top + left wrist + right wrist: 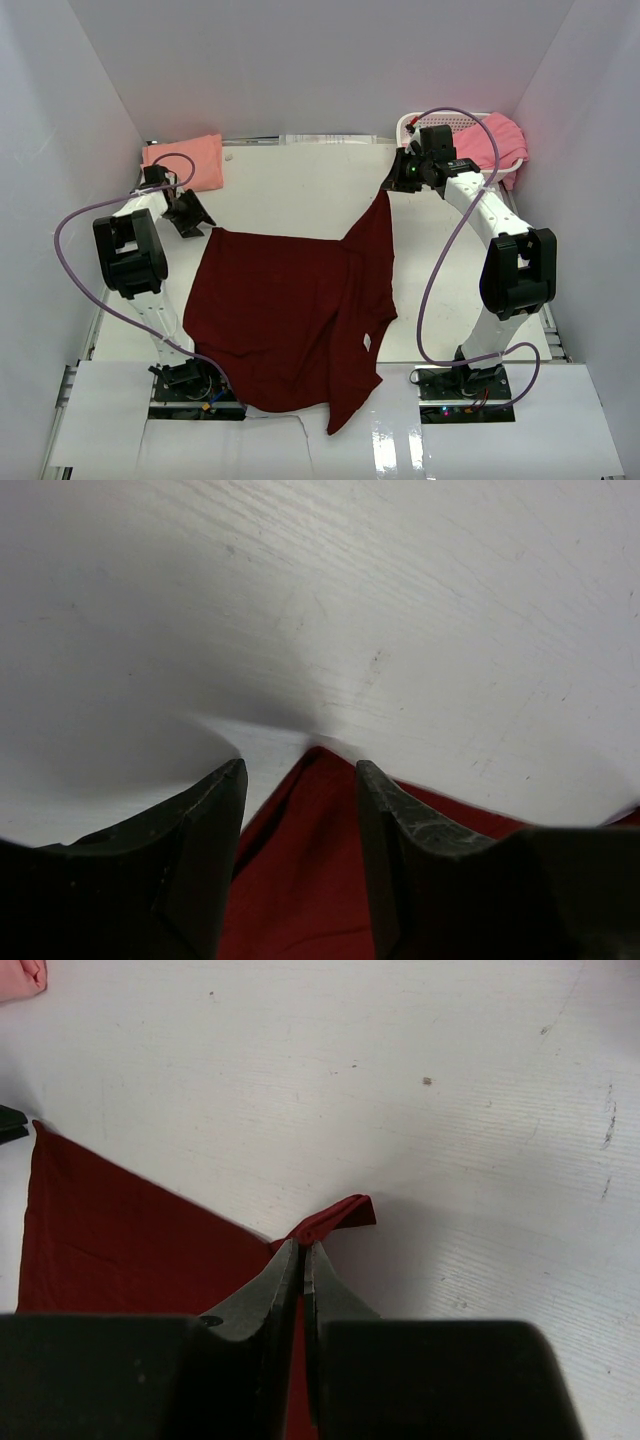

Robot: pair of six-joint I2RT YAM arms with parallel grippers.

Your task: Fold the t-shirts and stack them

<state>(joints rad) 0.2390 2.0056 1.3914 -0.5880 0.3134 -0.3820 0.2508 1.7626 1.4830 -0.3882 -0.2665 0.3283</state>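
My left gripper is to pinch the far corner (216,232) of the maroon t-shirt, which lies creased with its near part over the front edge, before both grippers lift it.
The dark maroon t-shirt (290,310) lies spread on the table, its near part hanging over the front edge. My right gripper (398,180) is shut on its far right corner and pulls it out to a point; in the right wrist view (303,1250) a fold of the cloth (345,1212) sticks out past the tips. My left gripper (192,214) is open at the shirt's far left corner; in the left wrist view (300,780) the maroon corner (300,870) lies between the spread fingers (385,820). The salmon-peach shirt (186,160) lies folded at the far left. The brighter pink shirt (492,140) lies in the basket.
The white lattice basket (412,124) stands at the far right corner, close behind my right gripper. White walls enclose the table on three sides. A purple cable loops off each arm. The peach shirt's corner shows in the right wrist view (20,980).
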